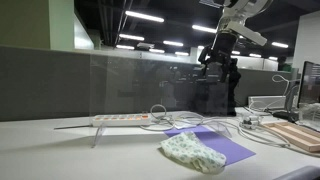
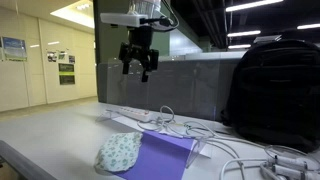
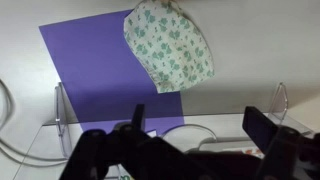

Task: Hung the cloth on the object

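Observation:
The robot's gripper will next move down to the middle of the crumpled cream-white cloth [image 1: 198,150] [image 3: 169,44] and close there to pinch the cloth's fabric.
The cream-white cloth with green speckles [image 1: 193,152] lies crumpled on the table, partly on a flat purple mat [image 1: 222,146]. It also shows in an exterior view [image 2: 118,152] and in the wrist view [image 3: 168,45]. The clear upright panel [image 1: 120,85] stands on the table behind the cloth, with small clear feet [image 3: 62,105]; it is nearly invisible. My gripper [image 1: 219,62] hangs high above the table, well above the cloth, also seen in an exterior view [image 2: 137,66]. Its fingers [image 3: 200,122] are spread apart and hold nothing.
A white power strip [image 1: 122,118] with cables [image 2: 240,150] lies on the table by the panel. A black backpack [image 2: 275,90] stands at one side. A grey partition wall [image 1: 45,85] runs behind. A wooden board [image 1: 296,135] and a monitor [image 1: 311,85] sit at the table's end.

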{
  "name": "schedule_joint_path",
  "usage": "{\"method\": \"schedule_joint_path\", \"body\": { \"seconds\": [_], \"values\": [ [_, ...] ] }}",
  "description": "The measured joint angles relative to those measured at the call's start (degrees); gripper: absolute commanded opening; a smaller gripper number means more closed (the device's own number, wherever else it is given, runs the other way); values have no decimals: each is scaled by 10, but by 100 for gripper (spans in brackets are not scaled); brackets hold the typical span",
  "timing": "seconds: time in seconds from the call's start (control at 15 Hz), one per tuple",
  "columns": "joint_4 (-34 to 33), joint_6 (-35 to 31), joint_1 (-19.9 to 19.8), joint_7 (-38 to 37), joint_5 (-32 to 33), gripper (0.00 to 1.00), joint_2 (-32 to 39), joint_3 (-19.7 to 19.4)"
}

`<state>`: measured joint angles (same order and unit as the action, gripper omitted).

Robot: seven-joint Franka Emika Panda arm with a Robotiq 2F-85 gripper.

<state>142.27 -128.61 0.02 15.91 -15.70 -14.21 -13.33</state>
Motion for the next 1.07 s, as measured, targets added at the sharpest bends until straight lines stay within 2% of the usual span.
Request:
{"method": "schedule_joint_path", "body": {
  "seconds": [0.73,0.87,1.07],
  "values": [
    [1,-2,-4,1,0,100,1,6],
    [8,-25,-5,1,2,100,7,20],
    [33,-100,-4,1,10,100,33,50]
  ]
}}
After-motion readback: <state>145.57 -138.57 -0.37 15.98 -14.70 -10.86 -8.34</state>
